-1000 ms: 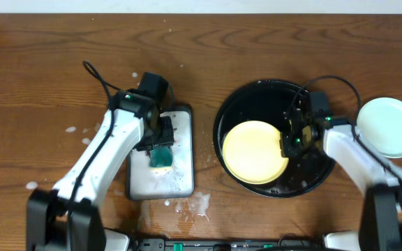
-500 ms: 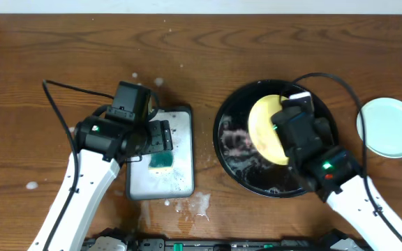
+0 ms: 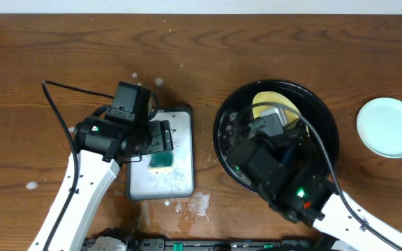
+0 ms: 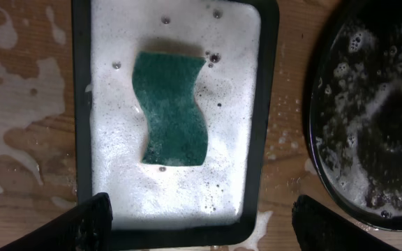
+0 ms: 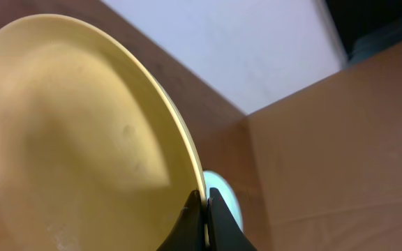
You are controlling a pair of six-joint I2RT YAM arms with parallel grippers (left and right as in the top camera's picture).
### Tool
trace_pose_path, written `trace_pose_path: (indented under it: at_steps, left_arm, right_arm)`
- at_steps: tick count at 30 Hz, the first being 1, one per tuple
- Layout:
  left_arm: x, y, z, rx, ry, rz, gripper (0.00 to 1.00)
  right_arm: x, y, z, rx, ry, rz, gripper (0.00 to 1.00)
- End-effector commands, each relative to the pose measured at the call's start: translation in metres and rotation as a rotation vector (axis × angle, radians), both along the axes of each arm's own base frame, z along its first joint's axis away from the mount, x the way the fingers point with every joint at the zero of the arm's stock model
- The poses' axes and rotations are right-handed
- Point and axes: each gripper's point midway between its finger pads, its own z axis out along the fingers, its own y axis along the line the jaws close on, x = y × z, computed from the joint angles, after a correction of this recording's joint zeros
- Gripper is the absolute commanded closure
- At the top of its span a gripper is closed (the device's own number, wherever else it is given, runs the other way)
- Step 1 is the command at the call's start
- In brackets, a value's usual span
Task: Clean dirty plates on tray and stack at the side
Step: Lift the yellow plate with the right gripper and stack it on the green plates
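Note:
The yellow plate will go down on top of the pale mint plate (image 3: 389, 127) (image 5: 222, 199) from my right gripper.
My right gripper (image 5: 202, 217) is shut on the rim of the yellow plate (image 5: 75, 139) and holds it tilted on edge above the black tray (image 3: 221, 143). From overhead only the plate's top (image 3: 272, 103) shows behind the right arm. The tray is wet and foamy and also shows in the left wrist view (image 4: 368, 125). One pale mint plate (image 3: 389, 127) lies on the table to the right of the tray and also shows in the right wrist view (image 5: 220, 188). My left gripper (image 4: 204, 230) is open and empty above the white tray (image 3: 180, 178); overhead, its point is (image 3: 160, 136).
A green sponge (image 4: 174, 110) lies in suds on the white rectangular tray (image 4: 265, 104); overhead it is (image 3: 162, 160). Foam puddles (image 3: 199, 203) lie on the wood by that tray's front edge. A black cable (image 3: 68, 87) runs over the table at the left.
My right arm lifted the yellow plate off the black tray, tipped it on edge and swung over the tray. My left arm rose off the sponge, then stayed still.

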Motion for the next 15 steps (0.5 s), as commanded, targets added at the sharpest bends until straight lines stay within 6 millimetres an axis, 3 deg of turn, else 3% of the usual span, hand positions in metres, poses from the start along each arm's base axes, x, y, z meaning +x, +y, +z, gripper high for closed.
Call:
trace_pose_path:
  at_steps: [1, 15]
  left_arm:
    - [0.001, 0.0, 0.003, 0.002, -0.007, -0.004, 0.17]
    - [0.001, 0.0, 0.003, 0.002, -0.007, -0.004, 0.17]
  right_arm:
    - [-0.007, -0.001, 0.024, -0.068, -0.101, -0.026, 0.99]
    - [-0.012, 0.01, 0.025, -0.091, -0.099, 0.02, 0.99]
